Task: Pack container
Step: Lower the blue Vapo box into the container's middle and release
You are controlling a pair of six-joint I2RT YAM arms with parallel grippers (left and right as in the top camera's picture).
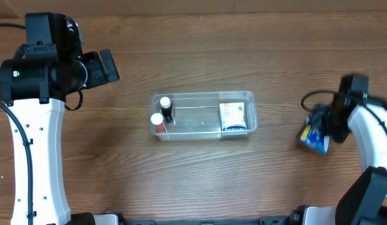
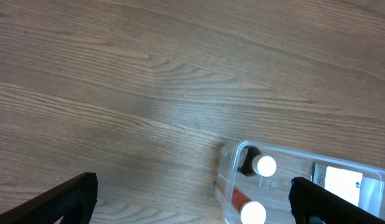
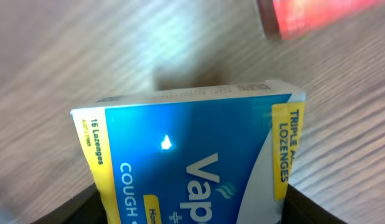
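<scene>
My right gripper will let go of the blue and yellow lozenge box in the container's empty middle, snug (image 1: 207, 120) beside the white packet.
The clear plastic container (image 1: 204, 128) sits mid-table. It holds two small white-capped bottles (image 1: 161, 114) at its left end and a white packet (image 1: 232, 116) at its right end. It also shows in the left wrist view (image 2: 228, 163). My left gripper (image 1: 105, 67) is open and empty, off to the container's upper left. My right gripper (image 1: 323, 128) is at the far right, shut on a blue and yellow cough lozenge box (image 1: 313, 137), which fills the right wrist view (image 3: 192, 155) between the fingers.
The table is brown wood. A blurred red object (image 3: 316, 12) shows at the top edge of the right wrist view. A black cable (image 1: 315, 95) loops near the right arm.
</scene>
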